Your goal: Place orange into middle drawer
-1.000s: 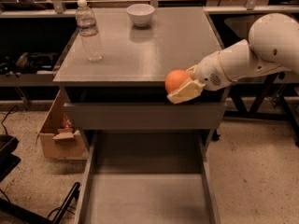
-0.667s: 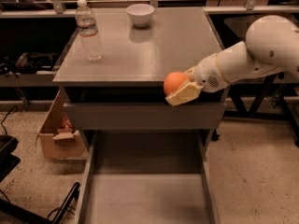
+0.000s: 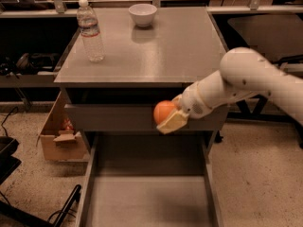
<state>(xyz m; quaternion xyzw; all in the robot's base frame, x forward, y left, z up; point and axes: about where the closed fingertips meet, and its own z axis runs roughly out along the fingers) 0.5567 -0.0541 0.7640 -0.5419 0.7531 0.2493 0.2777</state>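
Next, I release the orange, now hanging above the drawer's back part, on the middle drawer's grey bottom, about midway (image 3: 146, 191) between the drawer's thin sides.
My gripper (image 3: 166, 117) is shut on the orange (image 3: 163, 111), a small round orange fruit, and holds it in front of the cabinet's upper grey front panel (image 3: 113, 117). It hangs in the air above the back part of the middle drawer (image 3: 147, 193), which is pulled out wide, with a flat grey floor and thin low side walls. My white arm (image 3: 236, 84) reaches in from the right.
A water bottle (image 3: 90, 30) and a white bowl (image 3: 142, 14) stand on the grey cabinet top (image 3: 175, 46). A cardboard box (image 3: 59, 136) sits on the floor to the left of the cabinet. Black gear lies at the lower left.
My gripper has moved down and a little left with the orange, from the cabinet top's front edge to in front of the upper front panel, over the open drawer.
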